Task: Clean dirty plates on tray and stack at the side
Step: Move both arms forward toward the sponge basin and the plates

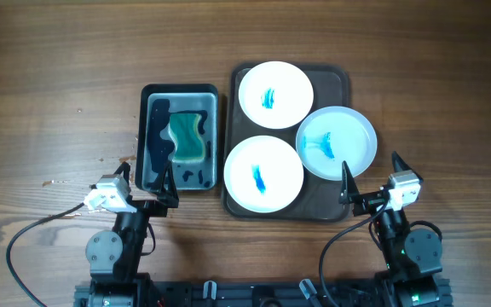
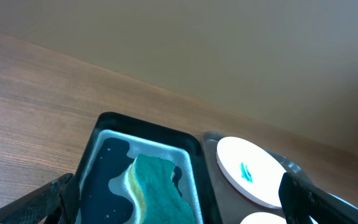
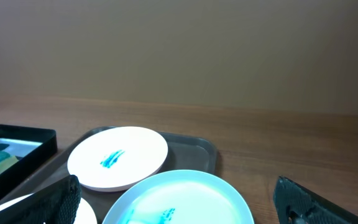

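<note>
Next, my right gripper closes on the near plate's rim (image 1: 303, 176), on the side facing my right gripper, to steady the near plate for scrubbing.
Three white plates with blue smears lie on the dark tray (image 1: 335, 81): a far plate (image 1: 275, 94), a right plate (image 1: 337, 141) and a near plate (image 1: 263, 174). A green and yellow sponge (image 1: 187, 138) lies in a black water basin (image 1: 180, 91) to the tray's left. My left gripper (image 1: 148, 178) is open and empty at the basin's near end. My right gripper (image 1: 370, 173) is open and empty just near the right plate. The left wrist view shows the sponge (image 2: 157, 190) and far plate (image 2: 252, 170). The right wrist view shows the right plate (image 3: 179, 199) and far plate (image 3: 118, 157).
Bare wooden table surrounds the tray and basin, with room on the far left and far right. Small crumbs or spots (image 1: 113, 159) lie left of the basin. Cables run from both arm bases at the near edge.
</note>
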Available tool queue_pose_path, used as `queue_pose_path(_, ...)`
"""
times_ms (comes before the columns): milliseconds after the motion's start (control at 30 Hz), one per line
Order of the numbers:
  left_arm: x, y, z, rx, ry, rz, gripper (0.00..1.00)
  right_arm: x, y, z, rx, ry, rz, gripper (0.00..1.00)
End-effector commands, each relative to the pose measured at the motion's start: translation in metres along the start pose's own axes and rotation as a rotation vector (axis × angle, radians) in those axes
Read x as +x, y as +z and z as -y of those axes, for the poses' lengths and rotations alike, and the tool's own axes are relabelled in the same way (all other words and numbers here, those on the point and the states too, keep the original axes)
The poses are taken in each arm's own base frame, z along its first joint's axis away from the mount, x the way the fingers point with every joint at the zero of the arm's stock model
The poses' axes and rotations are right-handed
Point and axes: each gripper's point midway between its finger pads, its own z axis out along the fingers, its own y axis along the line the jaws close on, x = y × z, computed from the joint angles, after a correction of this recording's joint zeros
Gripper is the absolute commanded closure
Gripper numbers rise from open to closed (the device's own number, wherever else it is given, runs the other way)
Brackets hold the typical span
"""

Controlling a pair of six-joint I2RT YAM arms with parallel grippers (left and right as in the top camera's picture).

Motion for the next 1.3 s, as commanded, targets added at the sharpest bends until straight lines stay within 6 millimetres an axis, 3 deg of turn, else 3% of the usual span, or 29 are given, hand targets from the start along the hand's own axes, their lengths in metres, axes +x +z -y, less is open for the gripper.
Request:
queue_pose_path(0,0.000,0.000,-0.004,-0.026,0.019,0.005,0.00,0.001,0.000,0.000,-0.001,-0.009,-0.004,0.00)
queue_pose_path(367,0.000,0.000,-0.004,-0.026,0.019,0.004,0.00,0.000,0.000,0.000,-0.002,-0.008,-0.001,0.00)
queue_pose_path(500,0.002,0.000,0.001,0.004,0.019,-0.006,0.00,0.001,0.000,-0.018,-0.106,-0.009,-0.002,0.00)
queue_pose_path(600,0.003,-0.001,0.015,0.084,0.022,-0.020,0.00,-0.005,-0.003,-0.031,-0.184,-0.009,0.008,0.00)
queue_pose_path(667,-0.001,-0.003,0.025,0.129,0.024,-0.022,0.00,-0.017,-0.006,-0.031,-0.184,-0.006,0.020,0.00)
queue_pose_path(867,-0.045,-0.012,0.049,0.139,0.010,-0.052,0.00,-0.066,-0.005,-0.032,-0.182,0.022,-0.088,0.00)
queue_pose_path(1000,-0.053,-0.004,0.060,0.074,-0.064,-0.308,0.00,-0.099,0.017,-0.032,-0.173,0.076,-0.286,0.00)
queue_pose_path(1133,-0.075,0.015,0.070,-0.001,-0.115,-0.516,0.00,-0.128,0.045,-0.037,-0.179,0.142,-0.505,0.00)
queue_pose_path(1267,-0.084,0.034,0.071,-0.078,-0.123,-0.711,0.00,-0.140,0.065,-0.053,-0.253,0.215,-0.626,0.00)
